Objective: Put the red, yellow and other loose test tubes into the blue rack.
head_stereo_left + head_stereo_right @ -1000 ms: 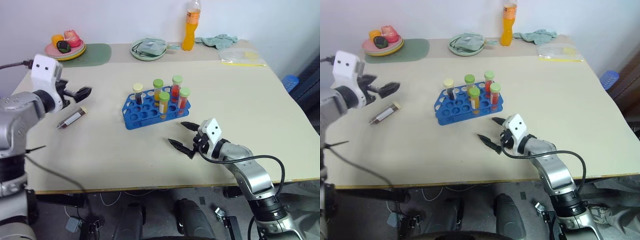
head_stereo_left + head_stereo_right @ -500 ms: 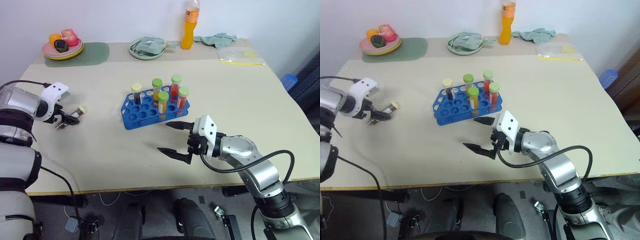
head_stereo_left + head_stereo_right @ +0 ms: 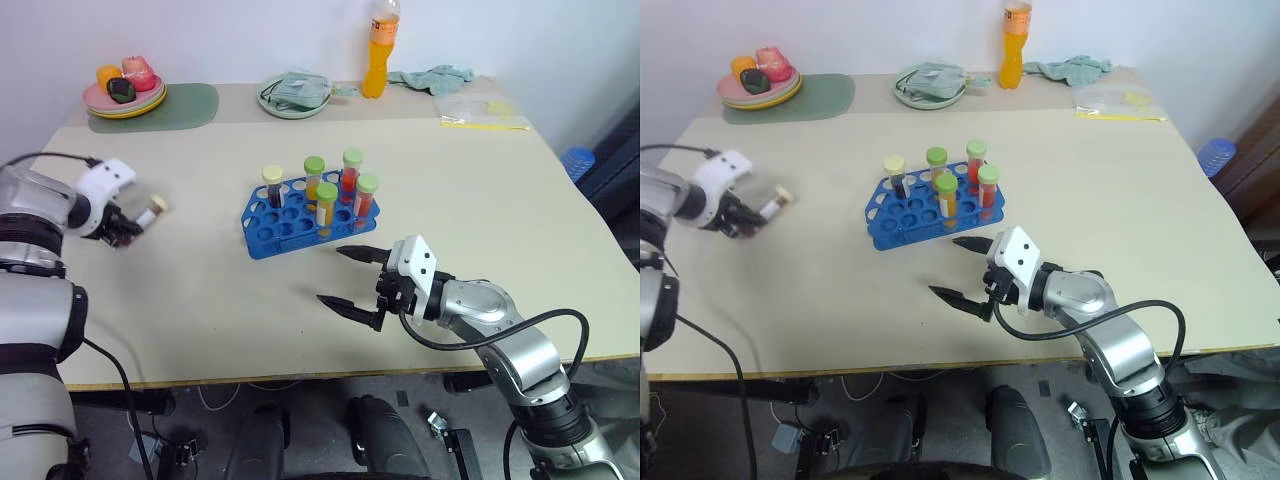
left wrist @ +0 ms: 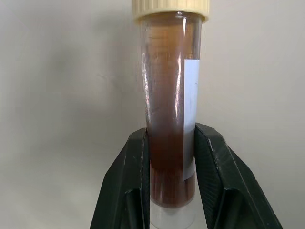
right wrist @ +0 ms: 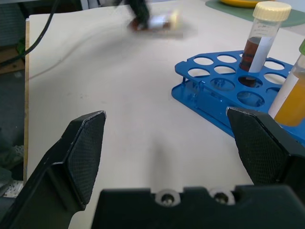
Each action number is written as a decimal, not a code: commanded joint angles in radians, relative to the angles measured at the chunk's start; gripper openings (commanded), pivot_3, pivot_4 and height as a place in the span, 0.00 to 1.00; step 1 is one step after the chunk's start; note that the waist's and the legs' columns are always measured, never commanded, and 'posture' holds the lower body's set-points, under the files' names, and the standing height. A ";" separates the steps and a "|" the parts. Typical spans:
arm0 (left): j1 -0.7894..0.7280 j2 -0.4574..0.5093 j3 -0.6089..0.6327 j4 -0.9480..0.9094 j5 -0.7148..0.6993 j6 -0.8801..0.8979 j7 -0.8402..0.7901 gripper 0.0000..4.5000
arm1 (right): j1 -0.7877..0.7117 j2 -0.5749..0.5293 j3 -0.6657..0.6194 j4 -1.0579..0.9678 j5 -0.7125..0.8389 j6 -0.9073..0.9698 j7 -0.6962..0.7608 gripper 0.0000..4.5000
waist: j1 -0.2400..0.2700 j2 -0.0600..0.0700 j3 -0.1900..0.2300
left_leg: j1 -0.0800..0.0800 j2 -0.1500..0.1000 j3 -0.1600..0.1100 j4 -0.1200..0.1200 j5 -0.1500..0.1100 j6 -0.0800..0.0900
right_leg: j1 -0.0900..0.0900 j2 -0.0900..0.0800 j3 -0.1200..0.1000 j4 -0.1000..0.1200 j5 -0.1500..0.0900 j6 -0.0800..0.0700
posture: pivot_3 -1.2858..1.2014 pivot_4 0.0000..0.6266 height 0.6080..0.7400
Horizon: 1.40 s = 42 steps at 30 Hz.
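I should use my left gripper to set the loose test tube down in the blue rack's hole (image 3: pixel 285 228) in front of the cream-capped tube.
My left gripper (image 3: pixel 125 228) is shut on a loose test tube (image 3: pixel 152 208) at the table's left side. The left wrist view shows this test tube (image 4: pixel 164 95) with dark brown liquid, a cream cap and a white label, pinched near its base by the black fingers (image 4: pixel 128 186). The blue rack (image 3: pixel 288 222) stands mid-table with several capped tubes upright in it, green-capped red and yellow ones and a cream-capped dark one (image 5: pixel 259 43). My right gripper (image 3: pixel 335 275) hovers open just in front of the rack, nothing between its fingers.
Along the far edge are a pink plate of toy food (image 3: pixel 125 95) on a green mat (image 3: pixel 195 105), a green plate with a cloth (image 3: pixel 295 97), an orange drink bottle (image 3: pixel 378 55), a crumpled cloth (image 3: pixel 435 78) and a plastic bag (image 3: pixel 482 115).
My left gripper came down from above onto the lying test tube and closed on it; the tube has shifted slightly away. My right gripper rose a little and stayed open.
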 commanded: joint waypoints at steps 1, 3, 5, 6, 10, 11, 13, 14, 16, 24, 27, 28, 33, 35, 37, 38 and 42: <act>0.193 -0.025 0.328 -0.454 -0.280 -0.098 0.093 0.16 | 0.005 0.003 -0.020 -0.026 -0.003 -0.017 -0.019 1.00 | 0.003 0.000 0.000 | 0.000 0.000 0.000 0.000 0.000 0.000 | 0.000 -0.001 0.000 0.000 0.000 0.000 | 0.52 0.24 1.00; 0.416 -0.113 0.467 -0.869 -0.437 0.066 0.166 0.16 | 0.005 0.010 -0.020 -0.001 -0.017 -0.029 -0.033 1.00 | 0.003 0.001 -0.001 | -0.001 0.002 -0.001 0.000 0.000 0.000 | 0.000 -0.004 0.001 0.000 0.000 0.000 | 0.52 0.24 1.00; 0.615 -0.218 0.508 -1.225 -0.506 0.139 0.276 0.16 | 0.001 0.018 -0.019 0.027 -0.029 -0.040 -0.044 1.00 | 0.001 0.002 -0.002 | 0.000 0.001 -0.001 0.000 0.000 0.000 | 0.000 -0.007 0.002 -0.001 0.000 0.001 | 0.52 0.24 1.00; 0.705 -0.284 0.483 -1.387 -0.495 0.145 0.348 0.16 | -0.003 0.025 -0.018 0.048 -0.034 -0.045 -0.049 1.00 | 0.003 0.002 -0.001 | 0.000 0.001 0.000 0.000 -0.001 0.001 | 0.000 -0.010 0.003 0.000 0.000 0.001 | 0.52 0.24 1.00; 0.891 -0.544 0.252 -1.664 -0.280 0.082 0.635 0.16 | -0.024 0.052 0.001 0.139 -0.062 -0.078 -0.057 1.00 | 0.013 0.002 -0.002 | 0.000 -0.001 0.001 0.002 -0.001 0.001 | 0.000 -0.007 0.002 0.000 0.001 0.002 | 0.52 0.24 1.00; 0.900 -0.591 0.167 -1.652 -0.160 0.015 0.711 0.16 | -0.031 0.058 0.007 0.158 -0.071 -0.089 -0.056 1.00 | 0.016 0.001 -0.002 | 0.002 -0.004 0.002 0.002 -0.001 0.001 | 0.003 -0.007 0.001 0.000 0.001 0.002 | 0.52 0.24 1.00; 0.895 -0.689 0.082 -1.612 -0.050 -0.047 0.824 0.16 | -0.039 0.066 0.008 0.177 -0.078 -0.099 -0.054 1.00 | 0.019 0.001 -0.002 | 0.005 -0.005 0.002 0.003 -0.001 0.001 | 0.007 -0.005 0.002 0.000 0.002 0.002 | 0.52 0.24 1.00; 0.887 -0.723 0.057 -1.581 -0.014 -0.083 0.864 0.16 | -0.042 0.070 0.007 0.181 -0.078 -0.100 -0.054 1.00 | 0.018 0.001 -0.002 | 0.006 -0.005 0.002 0.003 -0.001 0.001 | 0.008 -0.004 0.002 -0.001 0.002 0.002 | 0.52 0.24 1.00; 0.874 -0.775 0.033 -1.514 0.036 -0.132 0.931 0.16 | -0.044 0.077 0.005 0.185 -0.083 -0.103 -0.057 1.00 | 0.011 0.002 -0.002 | 0.007 -0.004 0.002 0.003 -0.001 0.001 | 0.009 -0.003 0.002 -0.001 0.001 0.002 | 0.52 0.24 1.00; 0.809 -0.894 0.062 -1.292 0.046 -0.150 1.049 0.16 | -0.036 0.089 -0.007 0.172 -0.092 -0.093 -0.086 1.00 | 0.006 0.003 -0.003 | 0.007 -0.002 0.001 0.003 -0.001 0.001 | 0.009 -0.002 0.002 -0.001 0.001 0.002 | 0.52 0.24 1.00; 0.828 -0.887 0.045 -1.299 0.042 -0.105 1.012 0.16 | -0.015 0.085 -0.016 0.147 -0.091 -0.084 -0.099 1.00 | 0.007 0.003 -0.003 | 0.007 -0.002 0.001 0.003 -0.001 0.001 | 0.009 -0.002 0.002 -0.001 0.001 0.002 | 0.52 0.24 1.00; 0.840 -0.884 0.042 -1.307 0.036 -0.093 0.997 0.16 | -0.010 0.083 -0.018 0.141 -0.091 -0.083 -0.103 1.00 | 0.007 0.003 -0.003 | 0.007 -0.002 0.001 0.003 -0.001 0.001 | 0.009 -0.002 0.002 -0.001 0.001 0.002 | 0.52 0.24 1.00; 0.872 -0.887 0.044 -1.329 0.002 -0.060 0.956 0.16 | -0.004 0.087 -0.018 0.134 -0.092 -0.079 -0.109 1.00 | 0.007 0.003 -0.003 | 0.007 -0.002 0.001 0.003 -0.001 0.001 | 0.009 -0.002 0.002 -0.002 0.001 0.002 | 0.52 0.24 1.00; 0.876 -0.887 0.042 -1.321 -0.004 -0.053 0.947 0.16 | -0.008 0.090 -0.016 0.137 -0.092 -0.079 -0.110 1.00 | 0.007 0.003 -0.003 | 0.007 -0.002 0.001 0.003 -0.001 0.001 | 0.010 -0.002 0.002 -0.002 0.001 0.002 | 0.52 0.24 1.00; 0.877 -0.889 0.042 -1.308 -0.012 -0.049 0.937 0.16 | -0.012 0.093 -0.014 0.141 -0.093 -0.080 -0.110 1.00 | 0.006 0.003 -0.003 | 0.007 -0.002 0.001 0.003 -0.001 0.001 | 0.010 -0.002 0.002 -0.002 0.001 0.002 | 0.52 0.24 1.00; 0.876 -0.891 0.043 -1.299 -0.015 -0.051 0.934 0.16 | -0.014 0.095 -0.013 0.144 -0.093 -0.080 -0.110 1.00 | 0.007 0.003 -0.003 | 0.007 -0.002 0.001 0.003 -0.001 0.001 | 0.010 -0.002 0.002 -0.002 0.001 0.002 | 0.52 0.24 1.00; 0.879 -0.896 0.038 -1.282 -0.020 -0.044 0.923 0.16 | -0.021 0.098 -0.010 0.150 -0.093 -0.084 -0.106 1.00 | 0.007 0.003 -0.003 | 0.007 -0.002 0.001 0.003 -0.001 0.001 | 0.010 -0.002 0.002 -0.002 0.001 0.002 | 0.52 0.24 1.00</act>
